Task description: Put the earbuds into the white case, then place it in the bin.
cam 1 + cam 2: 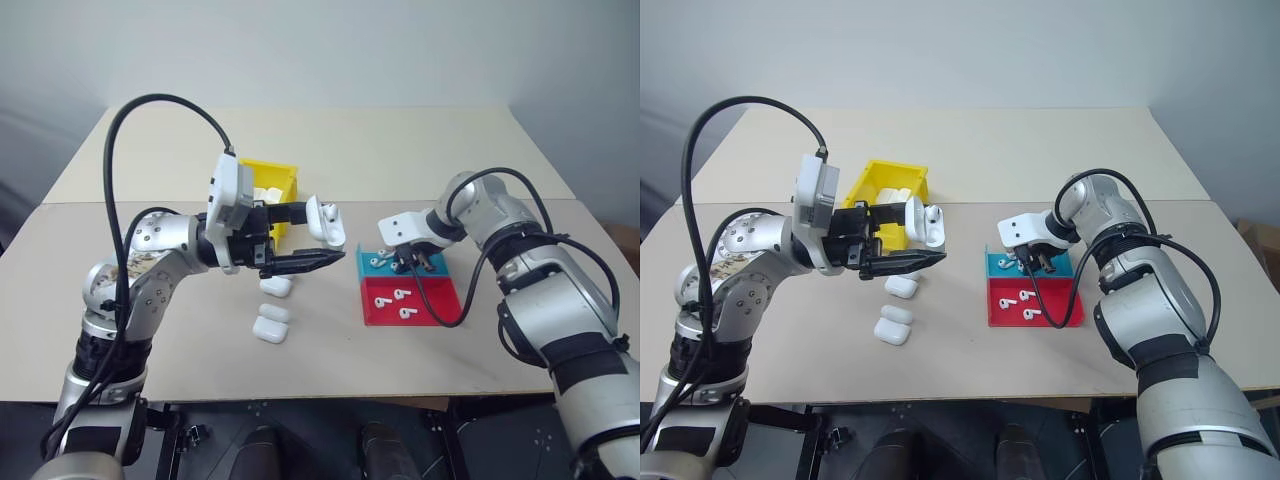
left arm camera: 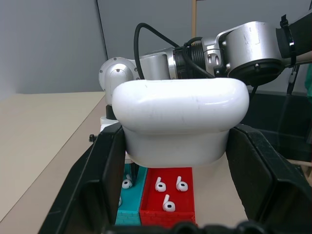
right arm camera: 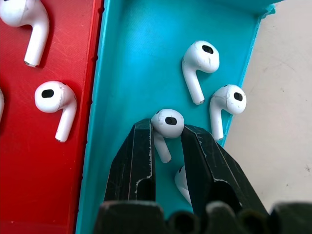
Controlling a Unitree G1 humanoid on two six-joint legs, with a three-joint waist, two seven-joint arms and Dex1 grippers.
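The robot's right gripper will release the earbud in the open white case, in the air (image 1: 372,196) past the left gripper's fingertips.
My left gripper (image 1: 322,235) is shut on the white case (image 1: 325,222) and holds it in the air, level, between the bin and the tray. The case's lid is hinged open, and its black fingers (image 2: 97,180) clamp both sides of the case (image 2: 180,122). My right gripper (image 3: 167,129) points down into the tray's teal half (image 3: 136,58), its fingertips closed around one of the earbuds (image 3: 167,121). Three more earbuds (image 3: 200,61) lie beside it in the teal half. Others (image 1: 400,295) lie in the red half. The yellow bin (image 1: 280,170) stands behind the left gripper.
Two spare white cases (image 1: 272,312) lie in a row on the tan table below the left gripper. More cases sit inside the bin. The red-and-teal tray (image 1: 440,300) lies at centre right. A seam crosses the table (image 1: 150,205).
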